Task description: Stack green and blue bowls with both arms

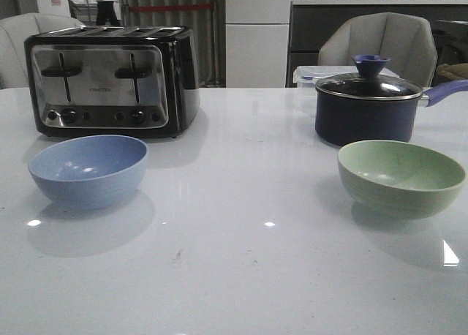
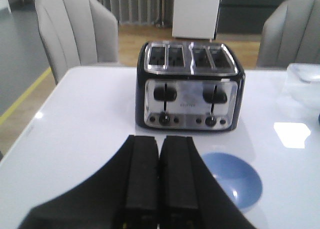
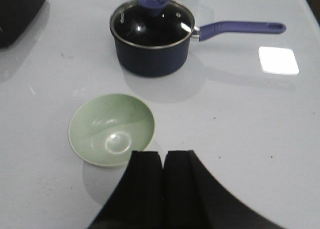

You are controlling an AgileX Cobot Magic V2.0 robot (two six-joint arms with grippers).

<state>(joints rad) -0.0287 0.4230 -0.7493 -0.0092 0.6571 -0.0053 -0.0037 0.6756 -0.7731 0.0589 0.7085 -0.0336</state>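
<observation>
I need to next use my right gripper to take hold of the rim of the green bowl (image 1: 461, 172) (image 3: 152, 135), on the side that lies farthest from the blue bowl.
The blue bowl (image 1: 88, 169) sits empty on the white table at the left, in front of the toaster. The green bowl (image 1: 401, 176) sits empty at the right, in front of the saucepan. Neither gripper shows in the front view. In the left wrist view my left gripper (image 2: 159, 139) is shut and empty, held above the table with the blue bowl (image 2: 236, 179) beside its fingers. In the right wrist view my right gripper (image 3: 164, 153) is shut and empty, above the table, with the green bowl (image 3: 112, 128) just beside and ahead of its fingertips.
A black-and-chrome toaster (image 1: 111, 79) stands at the back left. A dark navy saucepan (image 1: 368, 104) with a glass lid and a purple handle stands at the back right, a clear plastic box (image 1: 308, 75) behind it. Grey chairs stand beyond the table's far edge.
</observation>
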